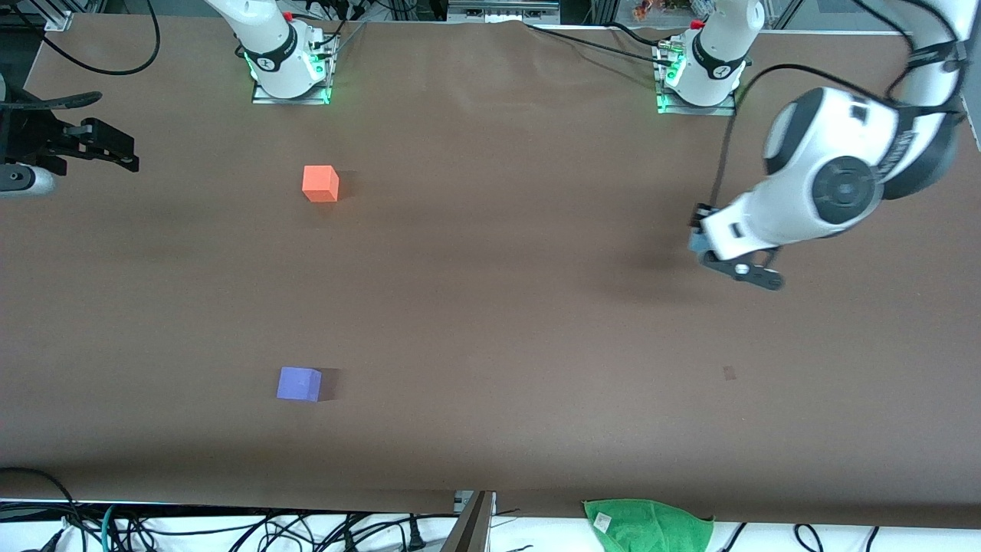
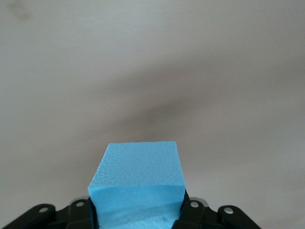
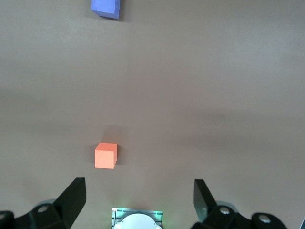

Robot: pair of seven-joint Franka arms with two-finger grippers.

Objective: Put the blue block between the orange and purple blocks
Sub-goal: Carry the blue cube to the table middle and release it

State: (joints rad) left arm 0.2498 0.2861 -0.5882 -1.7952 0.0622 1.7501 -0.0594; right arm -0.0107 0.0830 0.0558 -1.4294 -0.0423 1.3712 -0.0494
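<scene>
The blue block, now held well above the table, will be released by my left gripper on the bare middle of the brown table (image 1: 487,261), short of the orange block.
The blue block (image 2: 138,167) is clamped between the fingers of my left gripper (image 2: 138,210), which is shut on it. In the front view the left gripper (image 1: 709,251) holds the block (image 1: 697,244) well above the bare table toward the left arm's end. The orange block (image 1: 320,183) sits near the right arm's base. The purple block (image 1: 299,383) sits nearer the front camera, in line with it. My right gripper (image 1: 96,134) waits high over the right arm's end of the table, open and empty. Its wrist view shows the gripper (image 3: 138,195), the orange block (image 3: 106,155) and the purple block (image 3: 106,7).
The brown table (image 1: 490,307) lies bare between the orange and purple blocks. A green cloth (image 1: 647,525) and cables lie off the table's front edge. The arm bases (image 1: 291,69) stand along the table edge farthest from the front camera.
</scene>
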